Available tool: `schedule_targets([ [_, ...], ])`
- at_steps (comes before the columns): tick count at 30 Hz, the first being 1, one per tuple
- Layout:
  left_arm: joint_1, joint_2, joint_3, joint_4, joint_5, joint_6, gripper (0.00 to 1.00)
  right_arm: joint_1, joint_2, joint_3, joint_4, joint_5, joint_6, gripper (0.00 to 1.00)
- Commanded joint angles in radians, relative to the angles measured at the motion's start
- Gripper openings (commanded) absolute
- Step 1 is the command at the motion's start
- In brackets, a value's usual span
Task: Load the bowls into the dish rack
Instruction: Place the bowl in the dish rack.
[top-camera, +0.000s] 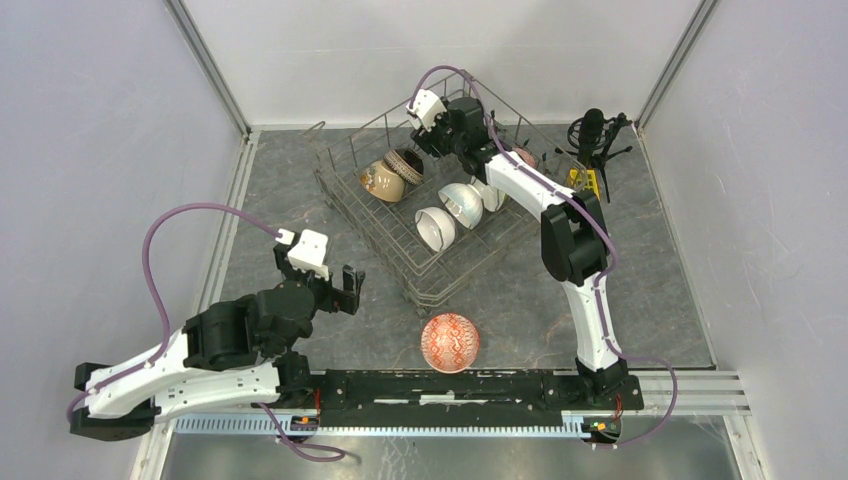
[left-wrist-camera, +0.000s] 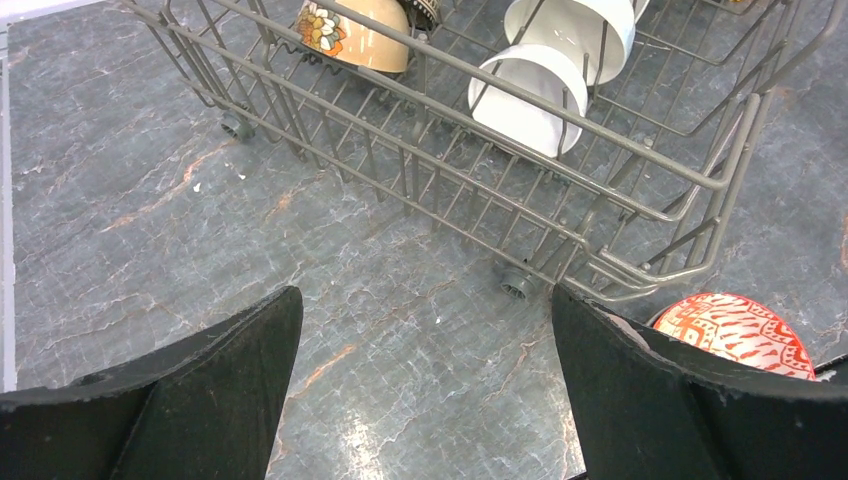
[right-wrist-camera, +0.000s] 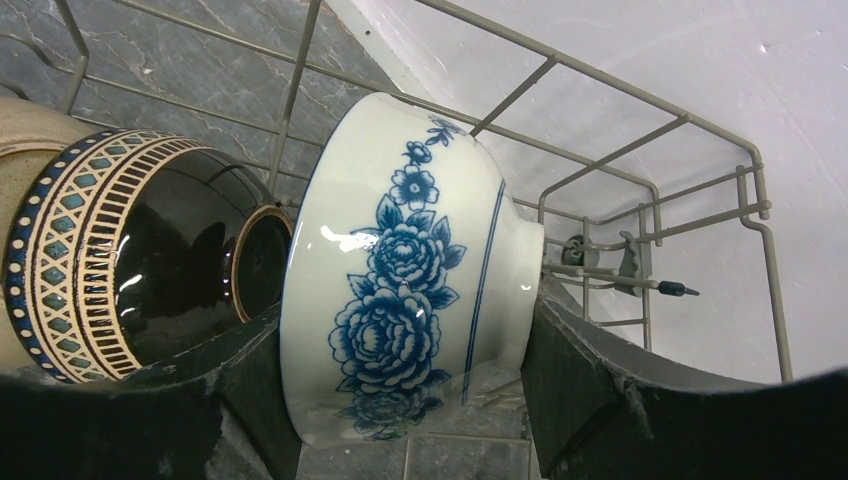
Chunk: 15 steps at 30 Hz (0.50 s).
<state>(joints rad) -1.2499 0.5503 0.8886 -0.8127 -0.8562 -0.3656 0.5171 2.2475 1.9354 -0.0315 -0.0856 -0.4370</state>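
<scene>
The robot's right hand should release the blue-and-white flowered bowl in the rack's far end (top-camera: 440, 149) (right-wrist-camera: 412, 300), next to the dark patterned bowl.
The grey wire dish rack (top-camera: 345, 205) stands at the back middle of the table. In it are a tan bowl (top-camera: 382, 182), a dark patterned bowl (top-camera: 405, 165) and three white bowls (top-camera: 436, 228). My right gripper (top-camera: 440, 130) reaches into the rack's far end. In the right wrist view it (right-wrist-camera: 400, 325) is shut on a blue-and-white flowered bowl (right-wrist-camera: 400, 230), held on edge beside the dark bowl (right-wrist-camera: 150, 250). A red patterned bowl (top-camera: 450, 342) lies on the table in front of the rack. My left gripper (top-camera: 345, 290) hovers open and holds nothing, left of the rack's near corner (left-wrist-camera: 640, 215).
A black microphone on a small tripod (top-camera: 592, 135) stands right of the rack, with a yellow item (top-camera: 585, 180) at its foot. White enclosure walls surround the grey marbled table. The arms' base rail (top-camera: 450, 385) runs along the near edge.
</scene>
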Motion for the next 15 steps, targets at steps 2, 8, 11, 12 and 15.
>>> schedule_targets([
  [2,0.012,0.012,-0.003,0.038,0.015,0.048,1.00,0.006,0.021,0.043,-0.018,0.020,0.007,0.07],
  [8,0.020,0.017,-0.002,0.038,0.029,0.049,1.00,0.007,0.033,0.044,-0.033,0.042,0.023,0.14],
  [11,0.023,0.017,-0.003,0.038,0.035,0.050,1.00,0.008,0.033,0.042,-0.030,0.043,0.035,0.15],
  [12,0.024,0.019,-0.002,0.039,0.037,0.050,1.00,0.007,0.035,0.043,-0.027,0.045,0.039,0.15],
  [15,0.030,0.020,-0.003,0.040,0.042,0.050,1.00,0.006,0.036,0.047,-0.021,0.050,0.048,0.08],
])
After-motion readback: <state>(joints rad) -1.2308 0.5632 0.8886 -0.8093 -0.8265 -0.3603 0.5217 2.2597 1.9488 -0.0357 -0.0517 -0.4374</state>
